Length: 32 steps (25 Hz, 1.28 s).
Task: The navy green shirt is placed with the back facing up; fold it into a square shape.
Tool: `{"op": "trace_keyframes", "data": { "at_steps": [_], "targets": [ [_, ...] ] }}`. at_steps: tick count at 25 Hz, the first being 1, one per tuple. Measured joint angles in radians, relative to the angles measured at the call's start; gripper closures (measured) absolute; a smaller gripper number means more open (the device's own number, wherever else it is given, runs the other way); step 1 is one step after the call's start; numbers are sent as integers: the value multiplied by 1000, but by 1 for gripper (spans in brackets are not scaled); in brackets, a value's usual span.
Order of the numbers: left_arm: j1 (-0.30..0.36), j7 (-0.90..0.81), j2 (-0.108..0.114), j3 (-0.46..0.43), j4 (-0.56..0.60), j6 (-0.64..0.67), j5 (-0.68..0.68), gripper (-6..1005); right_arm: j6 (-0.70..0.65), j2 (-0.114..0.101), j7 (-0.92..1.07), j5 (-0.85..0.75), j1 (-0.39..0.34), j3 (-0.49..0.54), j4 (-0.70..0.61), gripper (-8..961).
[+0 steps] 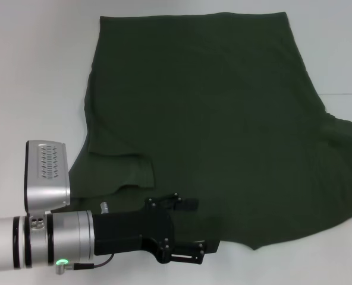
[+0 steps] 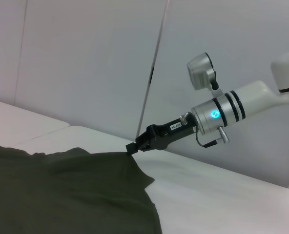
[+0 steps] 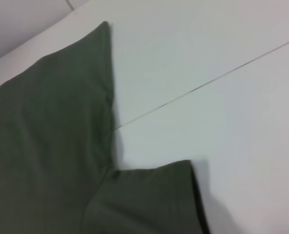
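Observation:
I will release the loose sleeve, now raised at the shirt's edge, with my right gripper on the shirt's body, straight (image 1: pixel 284 158) across from the folded sleeve flap.
The navy green shirt (image 1: pixel 211 119) lies spread flat on the white table (image 1: pixel 33 71), plain side up. A sleeve flap (image 1: pixel 125 171) lies at its near left, and another sleeve runs off the right edge of the head view. My left gripper (image 1: pixel 204 224) is open over the shirt's near edge, beside that flap. My right gripper (image 2: pixel 134 148) is outside the head view. In the left wrist view its black fingers are shut on a raised point of the shirt's (image 2: pixel 61 190) edge. The right wrist view shows the sleeve (image 3: pixel 149 200) and the side of the shirt.
A thin seam (image 3: pixel 208 83) crosses the white tabletop beside the shirt, seen again in the head view (image 1: pixel 342 94). Pale wall panels (image 2: pixel 86 63) stand behind the table. Bare table lies left of the shirt (image 1: pixel 33 107).

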Motion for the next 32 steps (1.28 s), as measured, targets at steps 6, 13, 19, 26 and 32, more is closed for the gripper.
{"op": "trace_keyframes", "data": {
  "at_steps": [6,13,19,26,32],
  "targets": [
    [0,0,0,0,0,2,0,50,11,-12,0,0,3,-1,-1,915],
    [-1,-1,0,0,0,3,0,50,15,-12,-24,3,29,-3,-15,906],
    [-6,-14,0,0,0,3,0,49,49,-12,-30,0,64,-8,-35,898],
    [-6,-24,0,0,0,2,0,49,86,-6,-38,-1,89,-47,-37,889],
    [-4,-25,0,0,0,-1,0,50,98,-6,-40,0,107,-71,-38,881]
  ]
}}
